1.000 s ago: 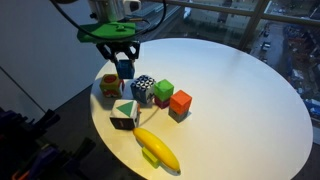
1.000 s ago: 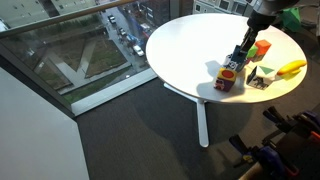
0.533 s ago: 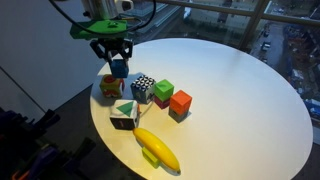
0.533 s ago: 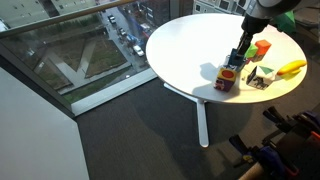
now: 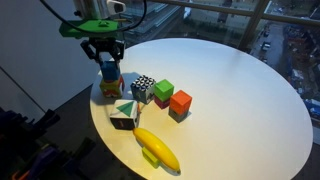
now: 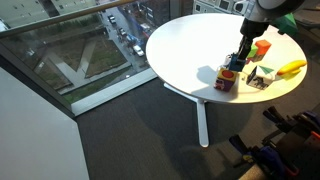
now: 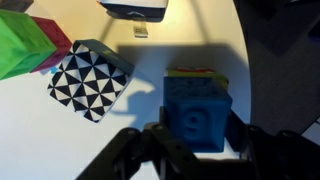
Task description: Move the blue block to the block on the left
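Observation:
Next, my gripper sets the blue block down on top of the multi-coloured block [image 5: 107,72] [image 7: 211,123], over its side by the edge of the table. The blue block is now directly above that block.
The blue block [image 5: 108,70] is held in my gripper [image 5: 107,57], directly above the multi-coloured block [image 5: 106,90] at the left end of the row. The blue block looks to be resting on it or just above it; contact is unclear. In the wrist view the blue block [image 7: 196,110] fills the space between my two dark fingers [image 7: 196,142], with the yellow and red edge of the lower block [image 7: 196,72] showing behind it. In an exterior view the gripper [image 6: 241,55] hangs over the same block [image 6: 226,82] near the table's edge.
On the round white table [image 5: 240,90] stand a black-and-white checkered block [image 5: 144,88], a green block [image 5: 163,90], an orange-red block [image 5: 180,102], a white-and-green block [image 5: 124,114] and a banana [image 5: 158,148]. The table edge is close to the left block.
My gripper has moved left with the blue block, from beside the checkered block to over the leftmost block.

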`<state>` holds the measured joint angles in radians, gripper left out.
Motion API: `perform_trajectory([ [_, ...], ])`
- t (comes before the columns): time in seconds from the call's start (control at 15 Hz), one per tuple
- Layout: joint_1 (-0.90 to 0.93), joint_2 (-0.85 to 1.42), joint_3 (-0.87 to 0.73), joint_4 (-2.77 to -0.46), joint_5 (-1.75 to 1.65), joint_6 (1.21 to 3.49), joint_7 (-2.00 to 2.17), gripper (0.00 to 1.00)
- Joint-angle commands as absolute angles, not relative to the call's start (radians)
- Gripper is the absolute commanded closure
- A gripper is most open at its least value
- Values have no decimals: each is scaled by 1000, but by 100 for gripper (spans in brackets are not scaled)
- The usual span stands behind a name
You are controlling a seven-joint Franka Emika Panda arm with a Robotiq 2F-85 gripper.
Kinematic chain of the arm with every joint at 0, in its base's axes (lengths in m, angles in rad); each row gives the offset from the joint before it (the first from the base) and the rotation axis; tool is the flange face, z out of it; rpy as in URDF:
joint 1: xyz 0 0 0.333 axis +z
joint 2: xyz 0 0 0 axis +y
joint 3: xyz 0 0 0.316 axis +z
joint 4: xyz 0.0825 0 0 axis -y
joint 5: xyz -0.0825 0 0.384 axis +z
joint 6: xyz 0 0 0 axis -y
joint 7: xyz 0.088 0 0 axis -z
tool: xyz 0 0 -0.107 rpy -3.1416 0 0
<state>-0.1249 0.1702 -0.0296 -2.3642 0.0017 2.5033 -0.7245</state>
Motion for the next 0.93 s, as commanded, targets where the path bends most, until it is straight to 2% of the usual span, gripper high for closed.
perform_trajectory([
  [0.0,-125,131,-16,-2403,22,2511,-734,70],
  [0.87,-119,146,11,-2429,45,2590,-728,70],
])
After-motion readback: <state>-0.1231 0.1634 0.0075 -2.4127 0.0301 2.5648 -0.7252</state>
